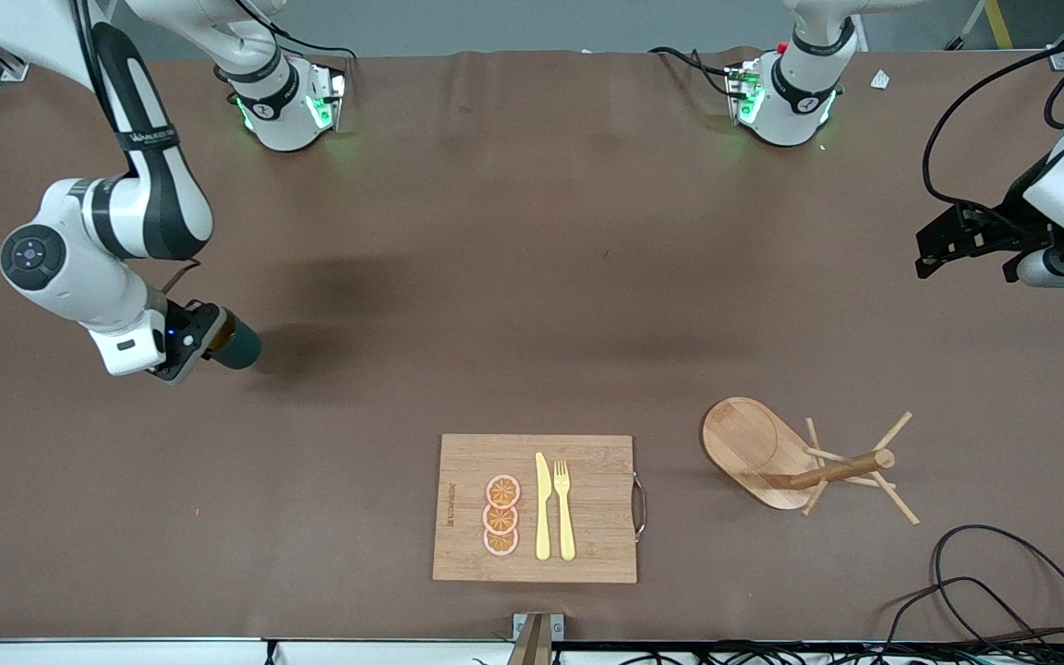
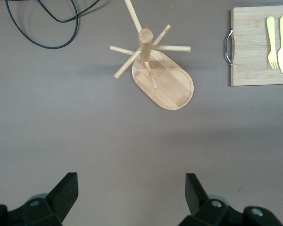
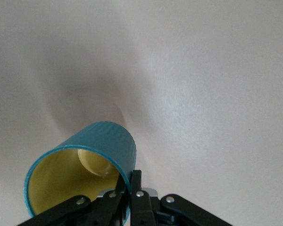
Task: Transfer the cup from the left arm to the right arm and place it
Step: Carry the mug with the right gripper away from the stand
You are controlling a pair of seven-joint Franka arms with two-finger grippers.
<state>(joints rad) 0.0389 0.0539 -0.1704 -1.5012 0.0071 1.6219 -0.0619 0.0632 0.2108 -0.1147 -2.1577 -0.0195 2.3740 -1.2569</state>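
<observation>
The robot will set the dark teal cup down on the bare table (image 1: 225,350) just below its right gripper.
The dark teal cup (image 1: 238,346) is held in my right gripper (image 1: 209,337) over the table at the right arm's end. It is tipped on its side with its mouth toward the wrist. In the right wrist view the cup (image 3: 104,141) shows its yellowish inside, and my right gripper (image 3: 130,181) is shut on its rim, one finger inside and one outside. The cup's handle is hidden. My left gripper (image 1: 937,247) hangs open and empty over the left arm's end of the table. Its own view (image 2: 132,193) shows only bare table between the fingers.
A wooden peg rack (image 1: 772,453) on an oval base stands toward the left arm's end, also in the left wrist view (image 2: 165,77). A wooden cutting board (image 1: 587,508) with a yellow knife, fork and orange slices lies near the front edge. Black cables (image 1: 1003,591) lie at the front corner.
</observation>
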